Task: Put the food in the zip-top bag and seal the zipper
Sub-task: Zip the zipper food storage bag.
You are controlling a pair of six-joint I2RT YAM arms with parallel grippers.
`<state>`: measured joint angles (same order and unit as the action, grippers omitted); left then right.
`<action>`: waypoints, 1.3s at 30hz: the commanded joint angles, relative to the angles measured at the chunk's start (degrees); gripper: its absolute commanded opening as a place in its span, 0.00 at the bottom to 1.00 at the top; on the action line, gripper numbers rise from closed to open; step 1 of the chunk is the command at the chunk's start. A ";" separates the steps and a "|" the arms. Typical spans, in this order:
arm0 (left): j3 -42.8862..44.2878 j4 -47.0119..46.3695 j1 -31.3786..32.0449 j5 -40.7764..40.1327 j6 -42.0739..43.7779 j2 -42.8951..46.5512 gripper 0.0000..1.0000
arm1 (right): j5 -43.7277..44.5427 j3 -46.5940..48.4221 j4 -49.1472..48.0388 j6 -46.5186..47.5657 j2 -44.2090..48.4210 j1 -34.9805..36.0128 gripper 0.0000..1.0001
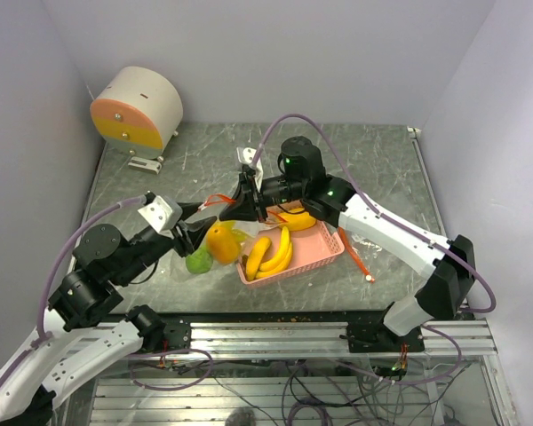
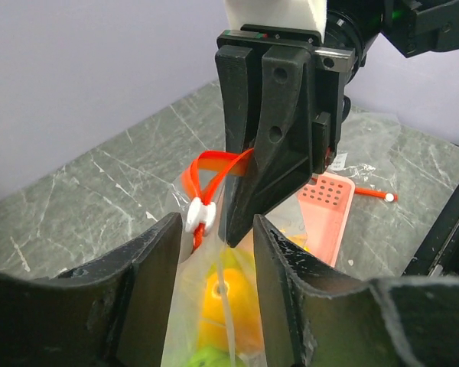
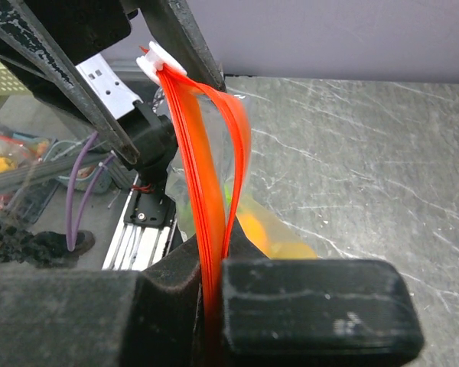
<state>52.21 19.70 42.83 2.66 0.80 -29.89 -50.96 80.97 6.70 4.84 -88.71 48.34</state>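
Observation:
The robot's right gripper holds the zipper away from the white slider, so next the left gripper pinches the zipper's end (image 2: 198, 239) below the slider before the right gripper takes it.
The clear zip-top bag (image 1: 235, 232) hangs in the air between both grippers, holding the orange fruit (image 1: 220, 244) and the bumpy green ball (image 1: 198, 261). My right gripper (image 1: 244, 206) is shut on the red-orange zipper (image 3: 206, 153) at the bag's mouth. My left gripper (image 2: 218, 229) is open, its fingers (image 2: 149, 267) on either side of the bag's top, with the white slider (image 2: 200, 215) beside the left finger. The orange fruit (image 2: 226, 306) shows inside the bag below. Several yellow bananas (image 1: 271, 253) and a yellow mango-like piece (image 1: 295, 217) lie in the pink basket (image 1: 330, 251).
A loose red-orange stick (image 1: 360, 262) lies on the table right of the basket. A round cream and orange device (image 1: 138, 108) stands at the back left. The metal rail (image 1: 275, 333) runs along the near table edge.

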 commanded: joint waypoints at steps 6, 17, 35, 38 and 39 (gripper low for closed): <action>-1.09 -2.18 -0.22 -2.56 0.60 1.11 0.58 | -4.42 0.27 -1.87 0.25 2.81 0.55 0.00; -0.31 1.39 -0.20 -4.20 7.59 4.85 0.63 | -6.71 1.08 -0.45 0.79 2.86 0.56 0.00; -0.73 -4.22 -0.22 0.41 9.06 -0.29 0.42 | -8.83 2.74 1.82 1.39 1.92 0.64 0.00; -0.87 -4.13 -0.21 0.22 8.96 -0.30 0.30 | -9.18 2.45 1.69 1.56 2.27 0.62 0.00; -0.88 -4.10 -0.23 0.30 9.00 -0.19 0.24 | -9.24 2.36 1.73 1.69 2.37 0.62 0.00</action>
<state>51.46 18.26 42.83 1.76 9.58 -30.28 -58.35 81.62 8.73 5.82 -87.83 48.75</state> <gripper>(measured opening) 0.327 0.005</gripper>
